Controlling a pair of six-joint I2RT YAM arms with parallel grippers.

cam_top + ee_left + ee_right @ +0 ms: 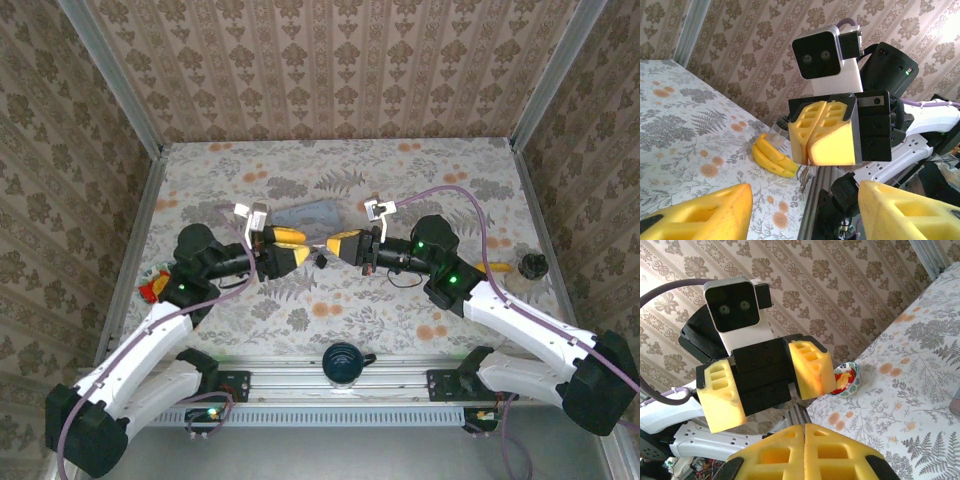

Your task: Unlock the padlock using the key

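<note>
The key hangs below my right gripper's closed fingers, so my left gripper will hold it while my right gripper takes the key by its ring end (805, 172).
My right gripper (333, 250) is shut; in the left wrist view the right gripper (812, 137) faces the camera with its yellow fingers pressed together. A small key (805, 179) with a thin metal ring hangs from those fingers, and from above the padlock (322, 260) is a small dark speck between the two arms. My left gripper (302, 254) is open just left of the key, not touching it. In the right wrist view the left gripper (769, 390) holds nothing between its spread fingers.
A pale blue tin (305, 213) lies behind the grippers. A toy banana (772, 160) and a clear cup (775, 135) sit by the right table edge. A small bowl (847, 380) stands far left, a dark cup (343, 362) at the front rail.
</note>
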